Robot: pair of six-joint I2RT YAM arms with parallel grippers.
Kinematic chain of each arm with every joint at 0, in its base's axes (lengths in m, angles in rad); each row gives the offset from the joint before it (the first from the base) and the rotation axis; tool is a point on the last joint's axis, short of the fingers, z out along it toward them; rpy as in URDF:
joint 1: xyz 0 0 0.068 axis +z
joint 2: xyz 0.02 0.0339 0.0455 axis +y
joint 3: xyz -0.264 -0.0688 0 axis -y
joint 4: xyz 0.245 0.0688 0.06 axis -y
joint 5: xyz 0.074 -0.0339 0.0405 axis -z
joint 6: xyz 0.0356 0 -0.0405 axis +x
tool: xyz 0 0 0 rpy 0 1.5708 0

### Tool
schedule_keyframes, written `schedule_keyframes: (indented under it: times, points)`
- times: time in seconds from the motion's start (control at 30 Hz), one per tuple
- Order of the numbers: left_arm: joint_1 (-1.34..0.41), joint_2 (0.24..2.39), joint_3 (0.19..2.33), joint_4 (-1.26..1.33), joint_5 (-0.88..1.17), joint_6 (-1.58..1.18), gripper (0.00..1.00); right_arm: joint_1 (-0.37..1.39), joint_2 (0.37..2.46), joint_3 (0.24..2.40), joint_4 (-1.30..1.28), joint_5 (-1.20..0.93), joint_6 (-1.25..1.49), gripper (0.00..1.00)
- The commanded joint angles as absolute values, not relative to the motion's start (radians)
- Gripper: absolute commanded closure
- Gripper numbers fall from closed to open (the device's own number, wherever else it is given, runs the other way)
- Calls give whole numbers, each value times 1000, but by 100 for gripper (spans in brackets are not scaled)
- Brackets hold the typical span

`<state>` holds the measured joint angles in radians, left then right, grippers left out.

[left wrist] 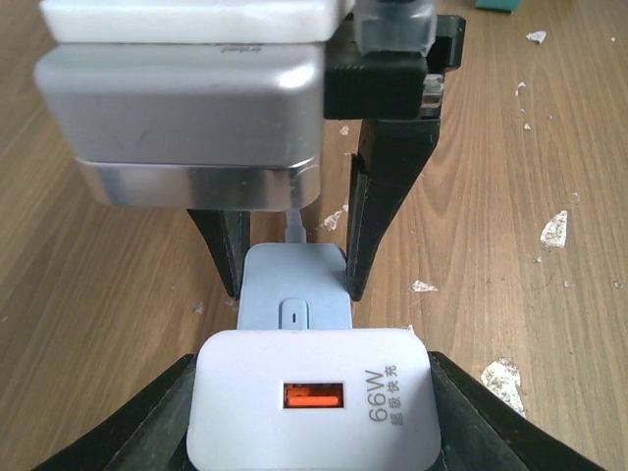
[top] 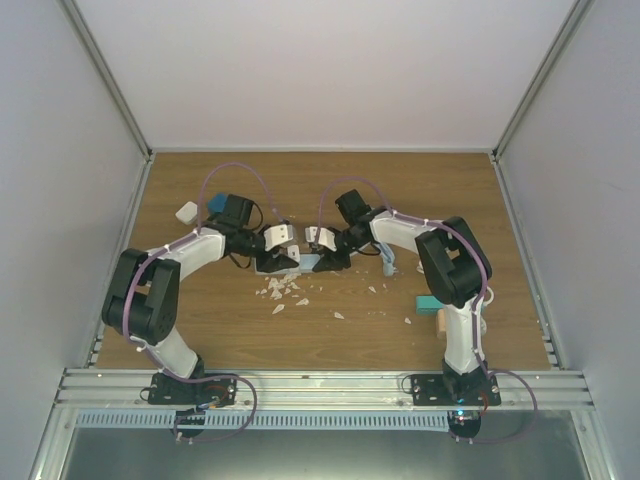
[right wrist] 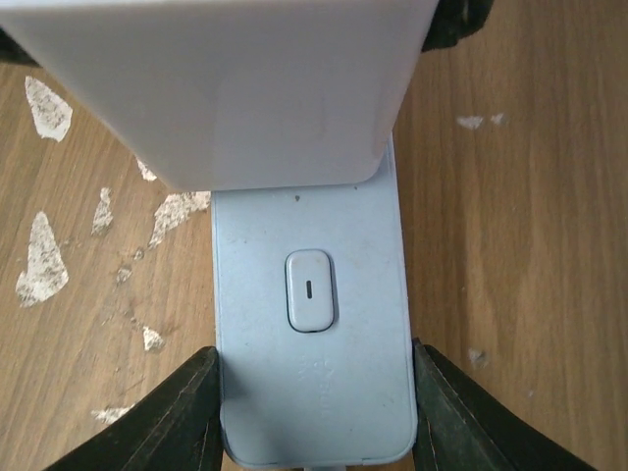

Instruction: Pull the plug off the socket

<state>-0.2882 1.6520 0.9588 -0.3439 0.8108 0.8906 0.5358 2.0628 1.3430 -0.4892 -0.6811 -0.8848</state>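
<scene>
I pinch the seated white plug's sides with only my left gripper's fingertips, so I need to open, lower and grip its body (left wrist: 314, 442) deeper before pulling it off.
A white 66W charger plug (left wrist: 312, 407) sits against one end of a light-blue socket strip (left wrist: 294, 294), and I see no gap between them. My left gripper (left wrist: 312, 392) is shut on the plug, one black finger on each side. My right gripper (right wrist: 312, 392) is shut on the socket strip (right wrist: 312, 334), with the white plug (right wrist: 226, 88) at the strip's far end. In the top view the left gripper (top: 285, 254) and the right gripper (top: 320, 254) meet nose to nose at mid-table over the socket (top: 308, 263).
White chips (top: 285, 292) lie scattered on the wooden table just in front of the grippers. A white block (top: 186, 211) and a blue piece (top: 214, 203) sit back left. A teal block (top: 428, 303) and a wooden block (top: 441, 322) lie by the right arm.
</scene>
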Motion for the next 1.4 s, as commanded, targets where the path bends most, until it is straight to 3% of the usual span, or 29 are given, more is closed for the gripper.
schedule_keyframes:
  times: [0.0,0.37,0.5,0.63,0.93,1.0,1.1,1.17,1.37]
  points:
    - [-250,1556,972,-300,1012,893,71,513,2130,1316,-543,-491,-878,86]
    - [-394,1629,1020,-291,802,890,66,513,2138,1322,-541,-496,-873,87]
    - [-347,1620,984,-290,836,899,53,513,2138,1322,-541,-496,-873,87]
    - [-273,1618,966,-289,918,905,32,512,2138,1324,-544,-495,-876,87]
    - [-247,1617,899,-239,961,954,20,513,2136,1328,-561,-499,-885,85]
    - [-248,1620,882,-233,959,959,18,512,2130,1327,-561,-509,-884,76]
    - [-249,1624,856,-214,947,968,16,512,2117,1330,-566,-534,-879,40]
    - [-251,1631,849,-202,932,965,16,512,2114,1345,-572,-555,-874,27]
    - [-269,1664,854,-146,871,921,20,512,2101,1379,-562,-636,-862,18]
